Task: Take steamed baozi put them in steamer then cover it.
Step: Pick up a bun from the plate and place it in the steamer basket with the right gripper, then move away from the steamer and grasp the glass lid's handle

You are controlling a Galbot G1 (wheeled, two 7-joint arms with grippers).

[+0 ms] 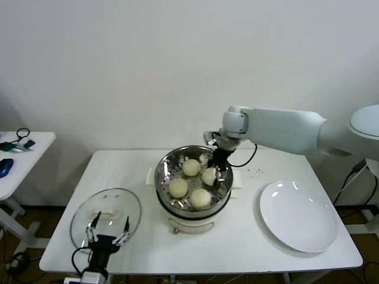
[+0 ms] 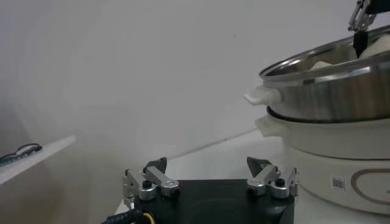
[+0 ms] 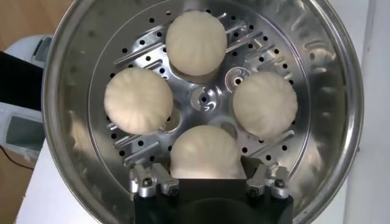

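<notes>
The robot's left gripper will close on the white handle (image 1: pixel 105 214) of the cover, as the baozi are in the steamer and it should be covered.
The steamer (image 1: pixel 167 167) stands mid-table on its white cooker base (image 1: pixel 188 223). Four cream baozi lie in it: far (image 1: pixel 190 167), right (image 1: pixel 209 176), left (image 1: pixel 178 187) and near (image 1: pixel 200 197). My right gripper (image 1: pixel 217 162) hangs over the steamer's far right side. In the right wrist view it (image 3: pixel 206 178) is open, its fingers (image 3: pixel 146 182) apart on either side of the closest baozi (image 3: pixel 204 155), not touching it. The cover (image 1: pixel 80 220), with its white handle (image 1: pixel 105 214), lies flat at the table's front left. My left gripper (image 1: pixel 108 232) is open and empty over its near edge.
A flat white plate (image 1: pixel 298 216) lies at the table's right. A small side table (image 1: pixel 18 160) with scissors and tools stands at far left. The left wrist view shows the steamer wall (image 2: pixel 329 91), the base (image 2: pixel 329 146) and white tabletop between.
</notes>
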